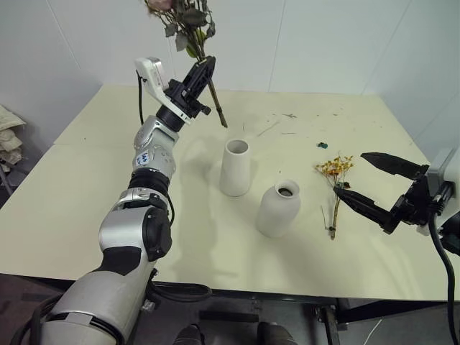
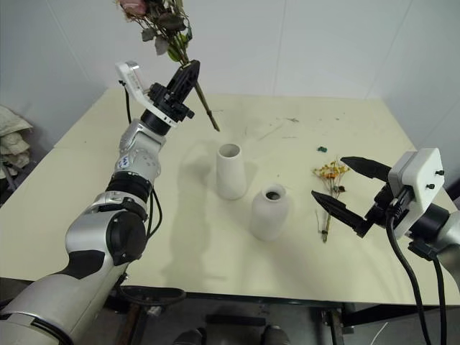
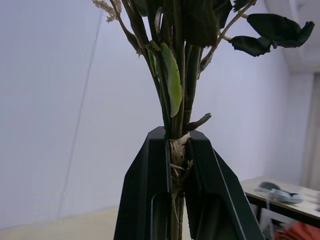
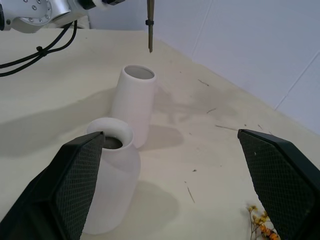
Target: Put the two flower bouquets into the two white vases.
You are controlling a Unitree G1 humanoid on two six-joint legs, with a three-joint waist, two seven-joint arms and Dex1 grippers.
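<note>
My left gripper needs to lower the large bouquet, now held high above the table, with its stems pointing down and let go of it inside the tall white vase point(image 1: 237, 148).
My left gripper point(image 1: 203, 72) is shut on the stems of the large bouquet point(image 1: 188, 27), held high above the table's far left part. Its pink rose heads reach the top edge of the head views and its stem ends point(image 1: 219, 113) hang down, up and to the left of the tall white vase point(image 1: 236, 167). The squat white vase point(image 1: 279, 208) stands just right of and nearer than the tall one. The slim yellow-orange bouquet point(image 1: 335, 180) lies flat on the table right of the vases. My right gripper point(image 1: 363, 178) is open, hovering near that slim bunch with nothing between its fingers.
The cream table point(image 1: 86, 180) carries scattered plant crumbs and a small dark scrap point(image 1: 323, 145) near its far right. White walls stand close behind. Folded cloth point(image 1: 8, 136) lies beyond the table's left edge.
</note>
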